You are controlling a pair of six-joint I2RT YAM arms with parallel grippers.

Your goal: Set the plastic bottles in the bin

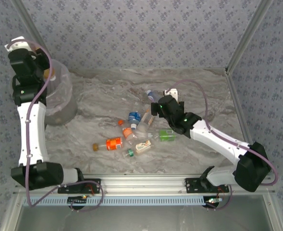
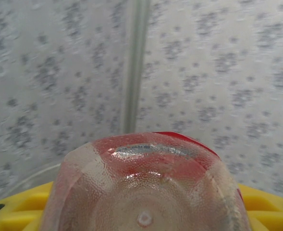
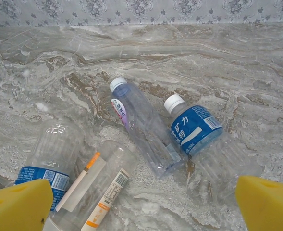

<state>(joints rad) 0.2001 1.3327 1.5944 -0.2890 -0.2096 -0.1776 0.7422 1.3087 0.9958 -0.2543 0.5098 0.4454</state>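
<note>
Next, my left gripper releases its hold on the clear bottle, now raised over the bin, once it is inside the clear liner of the round translucent bin (image 1: 55,87).
My left gripper (image 1: 44,72) is raised over the bin (image 1: 60,103), a round translucent wastebasket at the far left. It is shut on a clear bottle with a red label (image 2: 146,187); the bottle's base faces the left wrist camera between the yellow fingers (image 2: 16,207). Several plastic bottles lie in a loose pile mid-table, among them an orange-labelled one (image 1: 114,143) and a green-labelled one (image 1: 167,135). My right gripper (image 1: 154,107) hovers open above the pile's back edge. Between and ahead of its fingertips (image 3: 16,204) lie a blue-labelled bottle (image 3: 195,131), a clear white-capped bottle (image 3: 141,127) and an orange-and-white-labelled bottle (image 3: 100,190).
The marble table (image 1: 103,86) is walled by patterned panels on three sides, with a metal post (image 1: 242,43) at the back right corner. An orange-capped bottle (image 1: 95,147) lies at the left of the pile. Bare table stretches between bin and pile.
</note>
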